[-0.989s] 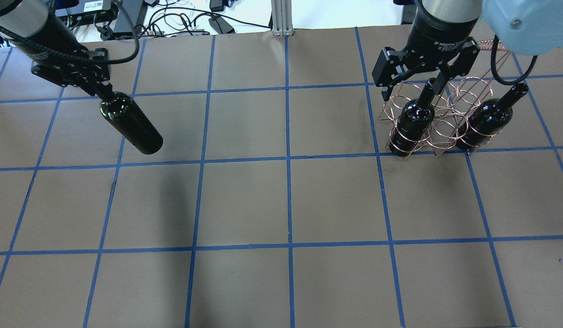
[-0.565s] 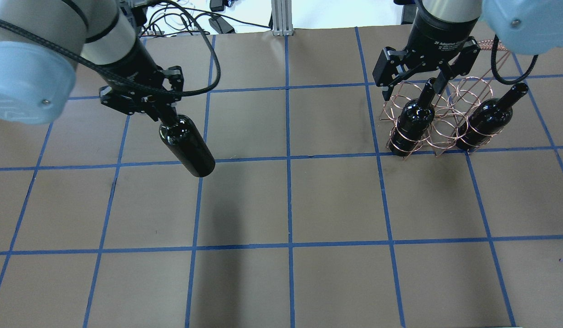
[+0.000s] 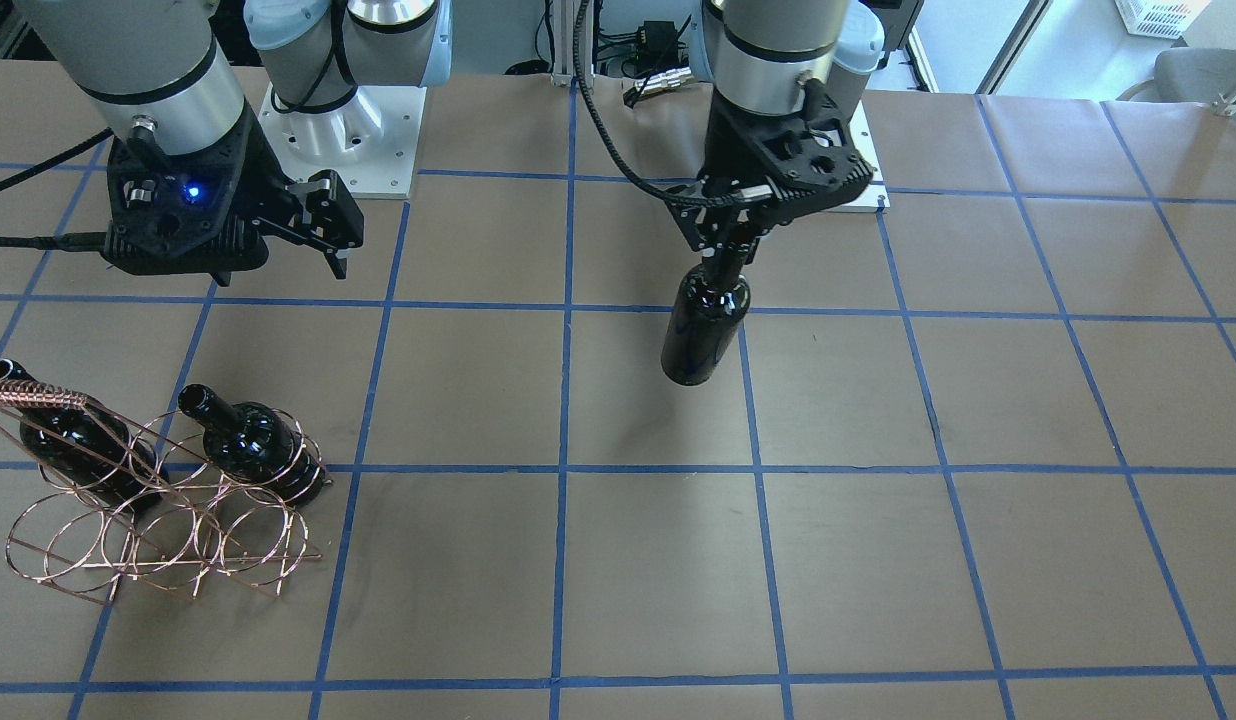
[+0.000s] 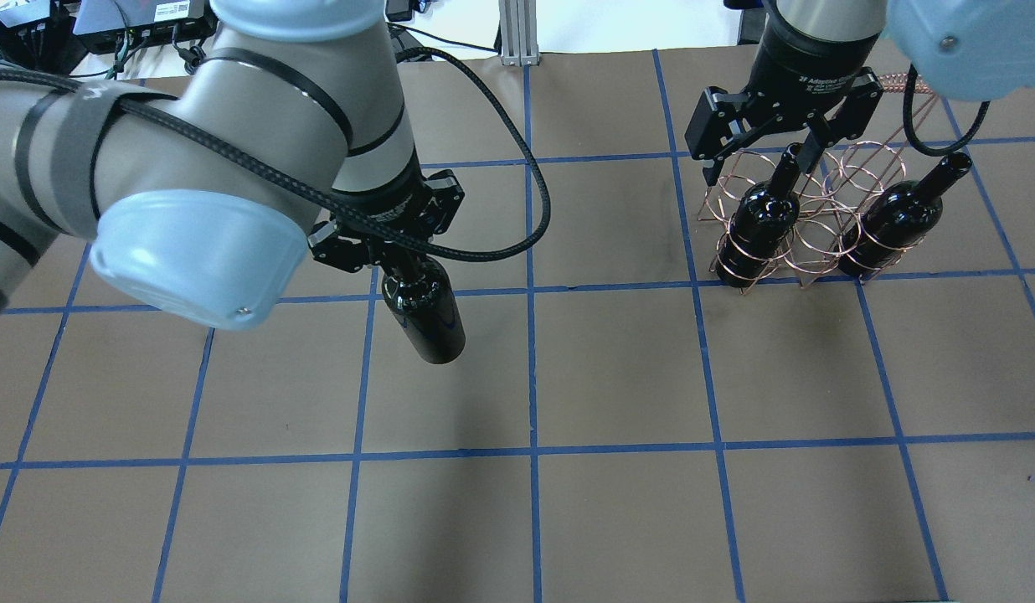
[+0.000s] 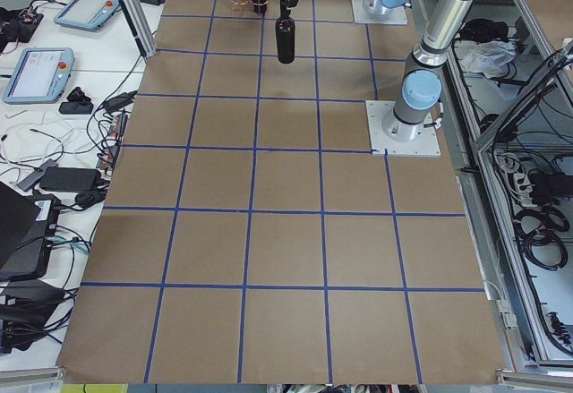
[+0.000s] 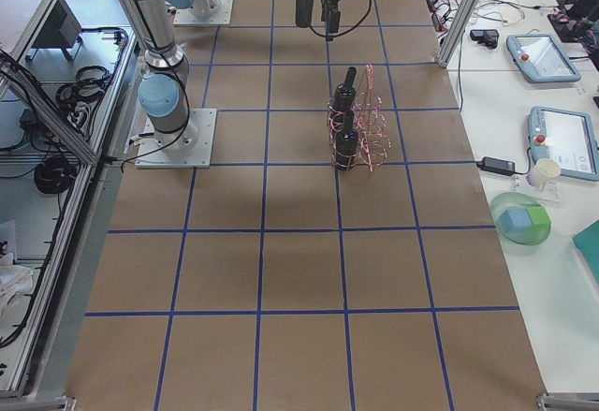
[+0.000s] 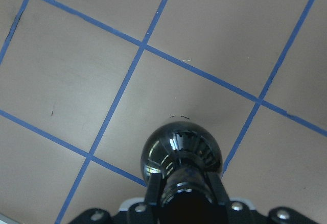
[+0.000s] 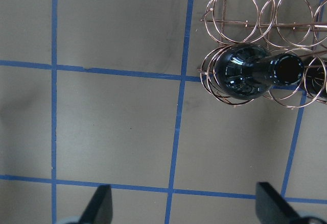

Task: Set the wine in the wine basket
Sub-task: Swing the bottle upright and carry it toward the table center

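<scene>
Next, my left gripper sets the wine bottle upright on the table, beside the blue tape line (image 3: 589,379) (image 7: 214,151) toward the wine basket.
My left gripper (image 4: 398,255) is shut on the neck of a near-black wine bottle (image 4: 426,316), which hangs upright above the table left of centre. The bottle also shows in the front view (image 3: 705,335) and the left wrist view (image 7: 181,152). The copper wire wine basket (image 4: 819,244) stands at the far right, and shows in the front view (image 3: 158,545). It holds two alike bottles (image 4: 762,219) (image 4: 891,219) with an empty row of hoops between them. My right gripper (image 4: 760,163) is open and empty above the basket's left bottle (image 8: 245,71).
The table is brown paper with a blue tape grid (image 4: 530,293). The left arm's black cable (image 4: 517,243) loops beside the held bottle. Cables and electronics lie beyond the far edge (image 4: 333,38). Tablets and a bowl sit on side benches (image 6: 543,139).
My left arm has swung rightward and a little nearer with the bottle, from the far left to left of centre. The right gripper and basket have not moved.
</scene>
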You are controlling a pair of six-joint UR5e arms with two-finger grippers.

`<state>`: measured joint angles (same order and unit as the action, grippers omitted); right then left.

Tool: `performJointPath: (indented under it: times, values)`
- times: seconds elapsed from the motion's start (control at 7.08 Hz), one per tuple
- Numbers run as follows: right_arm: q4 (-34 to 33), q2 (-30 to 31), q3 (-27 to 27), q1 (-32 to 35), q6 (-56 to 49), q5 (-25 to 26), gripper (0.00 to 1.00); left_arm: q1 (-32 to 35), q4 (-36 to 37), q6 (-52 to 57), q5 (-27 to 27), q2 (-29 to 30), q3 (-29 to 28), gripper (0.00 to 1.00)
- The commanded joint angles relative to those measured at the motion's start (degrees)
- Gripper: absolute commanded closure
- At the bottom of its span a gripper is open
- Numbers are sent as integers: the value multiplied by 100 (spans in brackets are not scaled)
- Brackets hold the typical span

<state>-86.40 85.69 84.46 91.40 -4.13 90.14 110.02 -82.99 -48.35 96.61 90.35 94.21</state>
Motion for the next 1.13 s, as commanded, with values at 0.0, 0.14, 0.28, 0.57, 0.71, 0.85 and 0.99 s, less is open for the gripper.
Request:
performJointPath:
  times: [0.0, 0.14, 0.28, 0.57, 0.71, 0.85, 0.99]
  values:
    - [0, 0, 0, 1, 0, 4, 0, 509, 447, -962, 148, 79, 246, 90]
    - [0, 0, 9, 1, 0, -5, 0, 633, 885, -1427, 139, 158, 482, 90]
    - [0, 0, 9, 9, 9, -5, 0, 669, 1081, -1414, 147, 193, 545, 90]
    - [0, 9, 26, 1, 9, 4, 0, 713, 1347, -1492, 86, 342, 589, 90]
    - [0, 0, 27, 1, 0, 4, 0, 722, 1347, -1537, 77, 360, 616, 90]
    - [-9, 9, 27, 1, 0, -5, 0, 731, 1347, -1546, 69, 395, 642, 90]
    - [0, 0, 27, 1, 0, 4, 0, 740, 1338, -1563, 86, 413, 643, 90]
